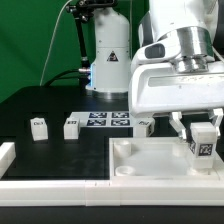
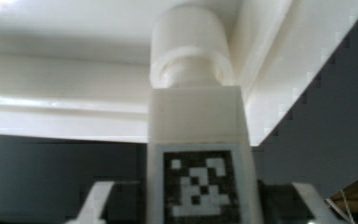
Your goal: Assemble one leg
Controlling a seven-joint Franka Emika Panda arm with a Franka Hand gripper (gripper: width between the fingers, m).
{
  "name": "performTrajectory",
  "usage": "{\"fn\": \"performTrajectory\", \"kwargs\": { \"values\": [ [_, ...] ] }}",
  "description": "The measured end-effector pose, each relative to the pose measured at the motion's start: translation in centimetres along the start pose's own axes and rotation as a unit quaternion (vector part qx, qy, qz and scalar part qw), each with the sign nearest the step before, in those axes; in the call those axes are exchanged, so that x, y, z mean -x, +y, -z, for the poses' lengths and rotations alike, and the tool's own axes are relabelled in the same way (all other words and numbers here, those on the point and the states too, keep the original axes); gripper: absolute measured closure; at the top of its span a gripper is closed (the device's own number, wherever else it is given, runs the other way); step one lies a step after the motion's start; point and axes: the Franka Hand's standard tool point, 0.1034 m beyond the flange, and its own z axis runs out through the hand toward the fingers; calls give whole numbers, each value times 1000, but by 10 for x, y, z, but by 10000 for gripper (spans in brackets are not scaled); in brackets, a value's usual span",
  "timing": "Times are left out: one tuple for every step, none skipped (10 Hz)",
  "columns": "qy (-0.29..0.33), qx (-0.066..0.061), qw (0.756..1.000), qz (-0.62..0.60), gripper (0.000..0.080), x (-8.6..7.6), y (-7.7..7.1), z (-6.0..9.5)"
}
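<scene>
The leg is standing upright in the corner of the white panel, so I need to open my gripper, rise, turn and take the leg at another angle (image 1: 204, 143) before screwing it in.
My gripper (image 1: 204, 133) is at the exterior view's right, over the white panel (image 1: 150, 160). It is shut on the leg (image 1: 204, 143), a small white block with a black-and-white tag, held upright above the panel's corner. In the wrist view the leg (image 2: 201, 150) runs away from the camera between my fingers (image 2: 101, 200). Its rounded end (image 2: 194, 50) points at the white panel (image 2: 69, 60). I cannot tell whether that end touches the panel.
Two more small tagged blocks (image 1: 39, 126) (image 1: 71, 127) stand on the black table at the exterior view's left, and a third (image 1: 144, 126) by the marker board (image 1: 105, 120). A white rim (image 1: 40, 185) runs along the front edge.
</scene>
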Motion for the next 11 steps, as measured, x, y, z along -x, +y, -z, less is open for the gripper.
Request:
{"fn": "performTrajectory", "kwargs": {
  "values": [
    [0, 0, 1000, 0, 508, 0, 0, 0],
    [0, -1, 1000, 1, 508, 0, -1, 0],
    [0, -1, 1000, 1, 508, 0, -2, 0],
    [0, -1, 1000, 1, 508, 1, -2, 0],
    [-1, -1, 1000, 1, 508, 1, -2, 0],
    [-2, -1, 1000, 1, 413, 1, -2, -1],
    [-2, -1, 1000, 1, 274, 1, -2, -1],
    [-2, -1, 1000, 1, 189, 1, -2, -1],
    [-2, -1, 1000, 1, 189, 1, -2, -1],
    [-2, -1, 1000, 1, 157, 1, -2, -1],
    [-2, -1, 1000, 1, 157, 1, -2, -1]
  ]
}}
